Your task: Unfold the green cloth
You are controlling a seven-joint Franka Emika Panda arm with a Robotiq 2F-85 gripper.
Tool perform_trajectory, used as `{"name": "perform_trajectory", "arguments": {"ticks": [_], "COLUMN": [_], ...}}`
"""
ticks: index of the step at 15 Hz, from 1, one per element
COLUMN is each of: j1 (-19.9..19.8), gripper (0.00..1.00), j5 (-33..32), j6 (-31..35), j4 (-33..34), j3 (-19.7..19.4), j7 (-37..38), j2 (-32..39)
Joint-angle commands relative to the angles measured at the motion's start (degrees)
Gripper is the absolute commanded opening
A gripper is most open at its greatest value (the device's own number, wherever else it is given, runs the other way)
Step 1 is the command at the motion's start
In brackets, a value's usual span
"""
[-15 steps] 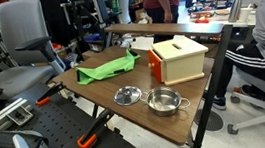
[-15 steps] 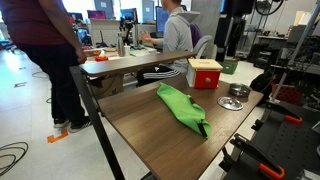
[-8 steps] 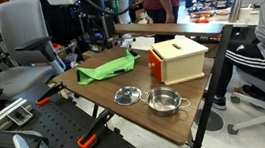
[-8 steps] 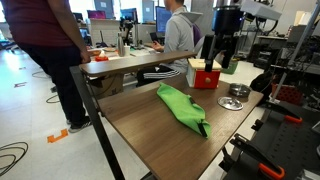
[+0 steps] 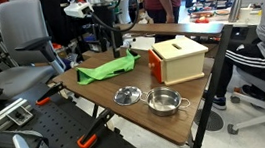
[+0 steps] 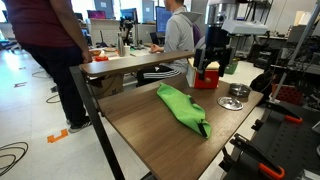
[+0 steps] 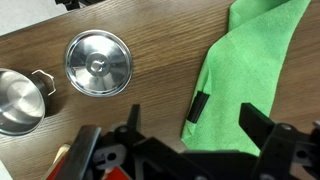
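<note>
The green cloth has a small black tag at its end nearer the tan wooden box. Next, I close my gripper on the green cloth's edge [image 5: 127,64] [image 7: 199,107] by that tag.
The green cloth [image 5: 107,69] lies folded and creased on the brown table, left of the tan wooden box [image 5: 178,59]. In an exterior view it shows as a long folded strip [image 6: 182,107]. In the wrist view the cloth [image 7: 250,60] fills the right side, with a small black tag [image 7: 199,106] at its edge. My gripper [image 5: 112,48] hangs above the cloth's far end, apart from it, open and empty. It also shows in an exterior view [image 6: 208,68] and in the wrist view [image 7: 195,125], with the jaws spread wide over the cloth's edge.
A steel lid [image 5: 127,95] and a steel pot with handles [image 5: 163,102] stand near the table's front edge; both show in the wrist view, the lid [image 7: 98,63] and the pot [image 7: 18,100]. Office chairs, desks and people surround the table [image 5: 84,90].
The arm has come in over the table and lowered; my gripper now hangs above the green cloth beside the box. The cloth, pot and lid have not moved.
</note>
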Motion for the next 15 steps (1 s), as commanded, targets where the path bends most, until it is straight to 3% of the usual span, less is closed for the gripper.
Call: {"name": "perform_trajectory", "arguments": {"ticks": [1,15], "j1": [0.7,2.3], "gripper": [1.0,1.0], "j5": [-0.2,-0.2], "j6": [-1.5,-1.6], "j4": [4.7,15.2], "j3": [-0.9,-1.7], "j7": [1.9,2.8], "j2": [4.7,17.2]}}
